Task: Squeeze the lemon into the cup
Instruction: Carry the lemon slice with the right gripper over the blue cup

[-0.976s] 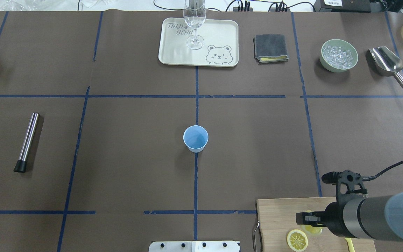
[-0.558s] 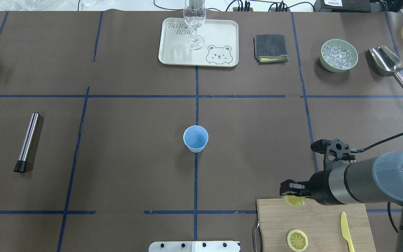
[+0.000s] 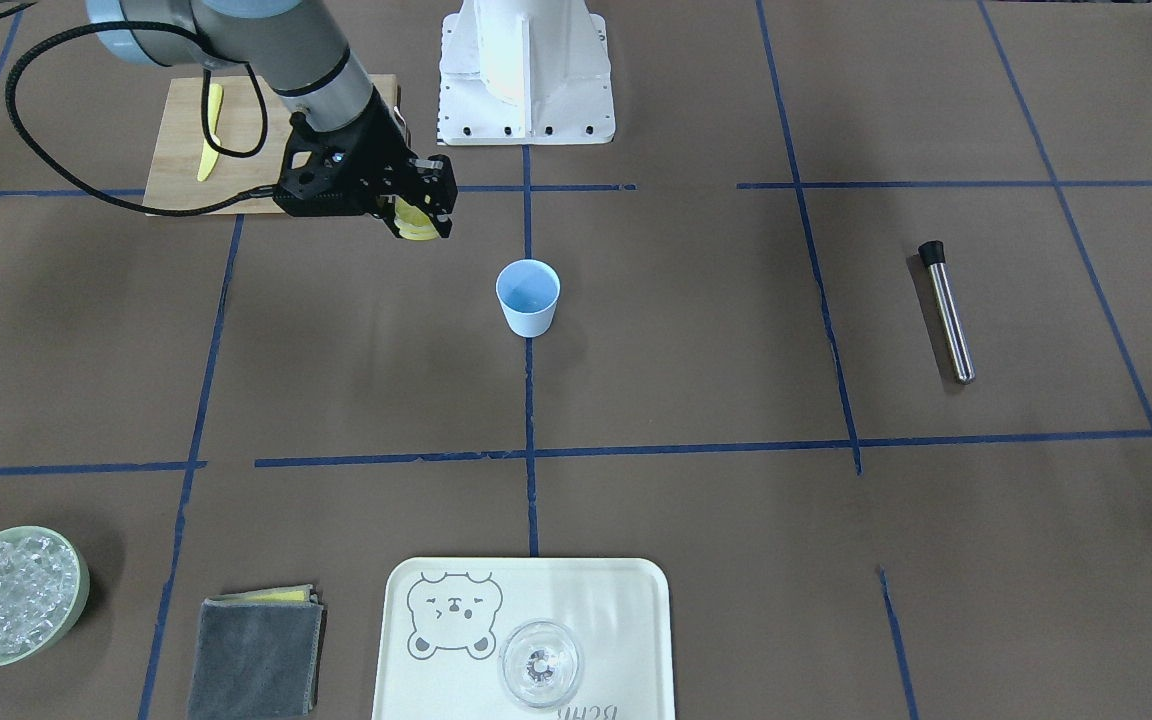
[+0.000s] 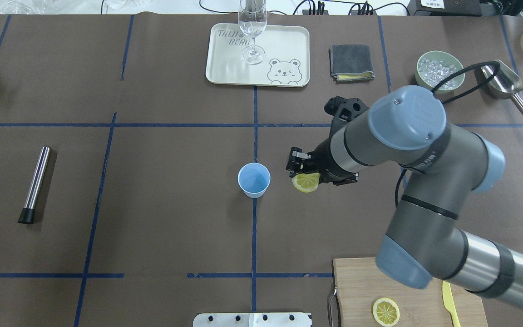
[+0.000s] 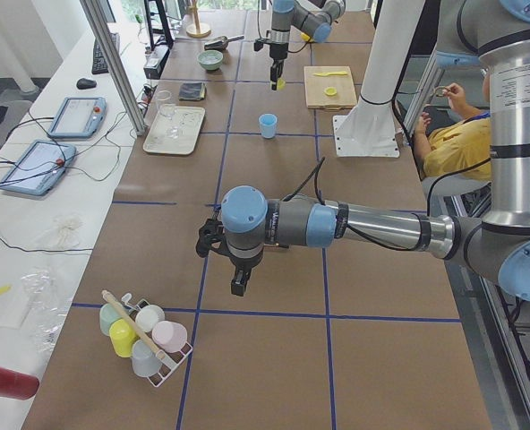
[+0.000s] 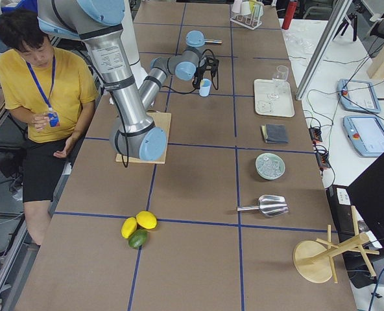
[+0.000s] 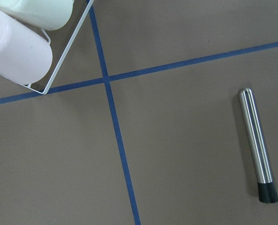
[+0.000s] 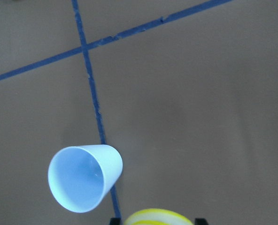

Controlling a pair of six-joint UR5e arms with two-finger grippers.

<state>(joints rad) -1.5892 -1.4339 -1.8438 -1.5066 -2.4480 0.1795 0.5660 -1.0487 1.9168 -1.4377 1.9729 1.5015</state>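
Observation:
Next, my right gripper should carry the slice of lemon that I have over the light-blue cup (image 3: 527,289) (image 8: 77,179) that stands on the blue tape line.
The light-blue cup (image 4: 254,179) stands upright at the table's middle, on a blue tape line. My right gripper (image 4: 301,172) is shut on a lemon slice (image 4: 306,182) and holds it above the table just right of the cup, not over its mouth. The front view shows the same: the gripper (image 3: 423,215), the slice (image 3: 419,230) and the cup (image 3: 528,296). In the right wrist view the cup (image 8: 85,177) is at lower left and the slice's rind (image 8: 158,217) at the bottom edge. My left gripper (image 5: 238,285) shows only in the exterior left view, and I cannot tell if it is open or shut.
A second lemon slice (image 4: 385,311) and a yellow knife (image 4: 448,297) lie on the wooden board (image 4: 357,286) at the near right. At the back are a tray (image 4: 225,68) with a glass (image 4: 253,27), a grey cloth (image 4: 351,62), an ice bowl (image 4: 439,70) and a scoop (image 4: 504,84). A steel rod (image 4: 35,183) lies at left.
My right gripper has lifted one lemon slice off the board and carried it forward and left, from the board's far edge to just beside the cup.

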